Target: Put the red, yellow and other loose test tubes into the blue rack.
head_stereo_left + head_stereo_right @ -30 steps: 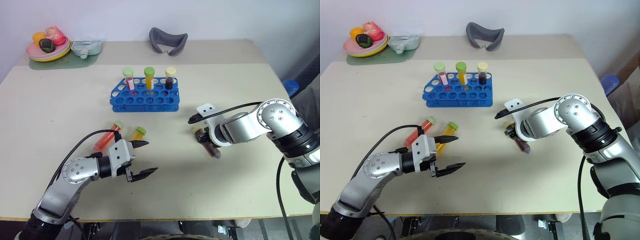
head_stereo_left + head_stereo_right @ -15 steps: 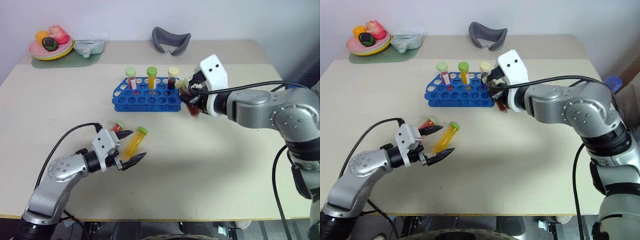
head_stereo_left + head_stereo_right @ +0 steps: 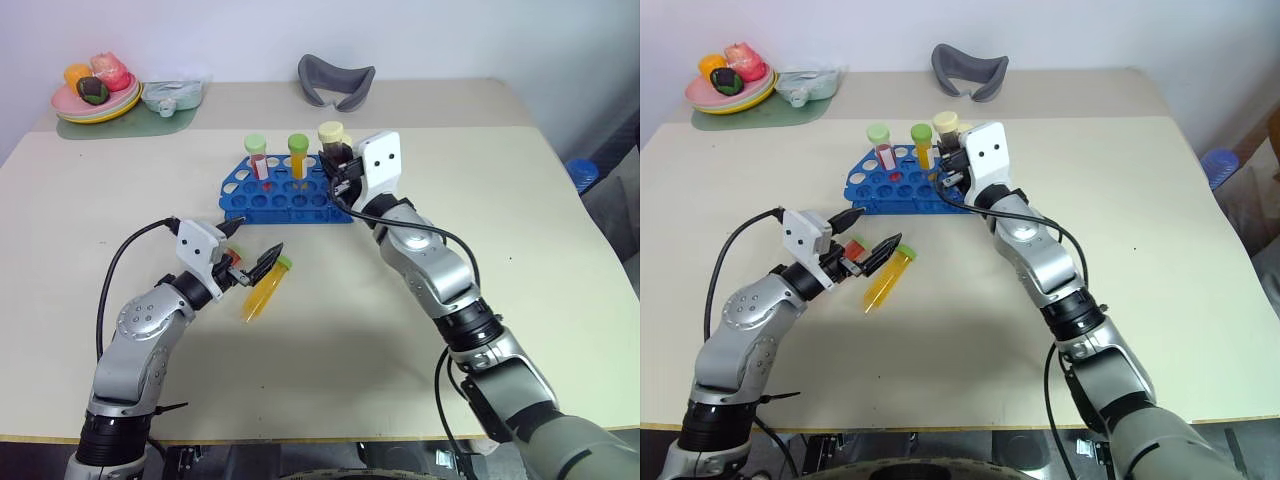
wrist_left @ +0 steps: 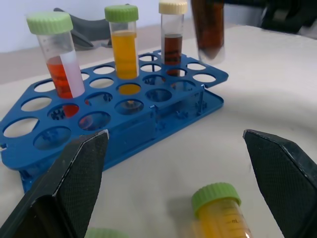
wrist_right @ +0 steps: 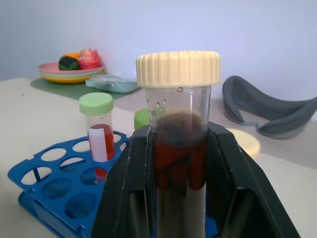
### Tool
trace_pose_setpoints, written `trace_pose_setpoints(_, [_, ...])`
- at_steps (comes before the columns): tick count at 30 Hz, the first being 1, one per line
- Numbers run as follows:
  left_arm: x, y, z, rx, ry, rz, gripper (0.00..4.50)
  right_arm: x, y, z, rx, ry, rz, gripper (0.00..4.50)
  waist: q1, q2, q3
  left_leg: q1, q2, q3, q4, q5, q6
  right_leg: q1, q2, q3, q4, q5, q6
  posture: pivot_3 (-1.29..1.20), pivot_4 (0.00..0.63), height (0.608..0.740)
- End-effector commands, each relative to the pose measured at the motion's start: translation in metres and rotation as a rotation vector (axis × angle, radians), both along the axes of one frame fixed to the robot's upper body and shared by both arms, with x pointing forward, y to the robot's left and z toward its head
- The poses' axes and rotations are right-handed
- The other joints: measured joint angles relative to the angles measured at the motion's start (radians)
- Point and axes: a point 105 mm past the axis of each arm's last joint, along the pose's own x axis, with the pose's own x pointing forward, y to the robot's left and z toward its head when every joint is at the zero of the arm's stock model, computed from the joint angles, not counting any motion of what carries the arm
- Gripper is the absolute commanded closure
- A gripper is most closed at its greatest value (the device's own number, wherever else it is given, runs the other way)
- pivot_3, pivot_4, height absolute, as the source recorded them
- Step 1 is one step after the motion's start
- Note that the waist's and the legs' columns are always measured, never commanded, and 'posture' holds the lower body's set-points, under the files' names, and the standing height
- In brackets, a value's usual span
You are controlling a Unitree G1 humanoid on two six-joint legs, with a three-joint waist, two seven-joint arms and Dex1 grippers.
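Next, I release the dark brown tube from my right gripper in the blue rack (image 3: 341, 201), in front of the back-row dark tube.
The blue rack (image 3: 290, 197) stands mid-table with a red tube (image 3: 258, 157), a yellow tube (image 3: 298, 154) and a dark tube (image 4: 173, 47) upright in its back row. My right gripper (image 3: 338, 165) is shut on a dark brown tube with a cream cap (image 5: 178, 74), held upright over the rack's back right corner. A loose yellow tube (image 3: 262, 291) with a green cap lies on the table in front of the rack. My left gripper (image 3: 250, 248) is open just above its cap end. A loose red tube (image 3: 853, 247) lies mostly hidden under that gripper.
A plate of toy fruit (image 3: 95, 95) on a green mat and a pale packet (image 3: 172, 95) sit at the far left corner. A grey curved cushion (image 3: 336, 80) lies behind the rack. A blue object (image 3: 580, 172) shows beyond the table's right edge.
My right gripper has carried the dark tube from the rack's right side to above its back right corner and turned it upright. My left gripper has moved toward the rack, past the lying yellow tube.
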Motion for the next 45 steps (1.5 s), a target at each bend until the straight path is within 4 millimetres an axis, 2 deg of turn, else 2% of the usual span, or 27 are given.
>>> trace_pose_setpoints(1, [-0.004, -0.005, 0.02, 0.002, -0.072, -0.008, 0.0, 0.004, -0.009, 0.008, 0.033, -0.052, -0.034, 3.65, 0.001, 0.0, 0.0, 0.0, 0.0, 0.0, 0.0, 0.0, 0.0, 0.0, 0.0, 0.0, 0.0, 0.0, 0.0, 0.0, 0.15, 0.74])
trace_pose_setpoints(9, [-0.008, -0.011, 0.028, -0.02, -0.076, -0.011, 0.0, 0.008, -0.003, -0.007, 0.039, -0.024, -0.015, 3.65, -0.012, 0.0, 0.0, 0.001, 0.0, 0.0, 0.0, 0.0, 0.0, 0.0, 0.0, 0.0, 0.001, 0.0, 0.0, 0.0, 0.15, 0.74])
trace_pose_setpoints(26, [-0.009, -0.011, 0.019, -0.011, -0.05, -0.02, 0.0, 0.016, 0.006, -0.014, 0.1, -0.011, 0.019, 3.65, -0.024, 0.0, 0.0, 0.002, 0.0, 0.0, 0.0, 0.002, -0.004, 0.0, 0.0, 0.0, 0.004, 0.0, 0.0, 0.0, 0.15, 0.74])
trace_pose_setpoints(33, [-0.01, -0.007, 0.016, -0.01, -0.041, -0.015, 0.0, 0.007, 0.004, -0.002, 0.103, -0.061, 0.049, 0.35, -0.024, 0.0, 0.0, 0.002, 0.0, 0.0, 0.0, 0.003, -0.005, 0.0, 0.0, 0.0, 0.004, 0.0, 0.0, 0.0, 0.15, 0.74])
trace_pose_setpoints(34, [-0.011, -0.007, 0.015, -0.008, -0.041, -0.011, 0.0, 0.005, 0.001, 0.002, 0.094, -0.076, 0.042, 0.07, -0.023, 0.0, 0.0, 0.002, 0.0, 0.0, 0.0, 0.003, -0.005, 0.0, 0.0, 0.0, 0.004, 0.0, 0.0, 0.0, 0.15, 0.74])
trace_pose_setpoints(39, [-0.011, -0.001, 0.018, 0.03, -0.036, 0.007, 0.0, -0.019, -0.02, 0.022, 0.028, -0.122, 0.099, 0.07, -0.019, 0.0, 0.0, 0.001, 0.0, 0.0, 0.0, 0.002, -0.004, 0.0, 0.0, 0.0, 0.004, 0.0, 0.0, 0.0, 0.15, 0.74])
trace_pose_setpoints(45, [-0.011, -0.01, 0.025, 0.074, -0.021, -0.039, 0.0, -0.055, -0.046, 0.015, -0.205, -0.061, 0.275, 0.07, -0.019, 0.0, 0.0, 0.001, -0.001, -0.001, 0.0, 0.002, -0.003, 0.001, -0.001, 0.0, 0.003, 0.0, 0.0, 0.0, 0.15, 0.74])
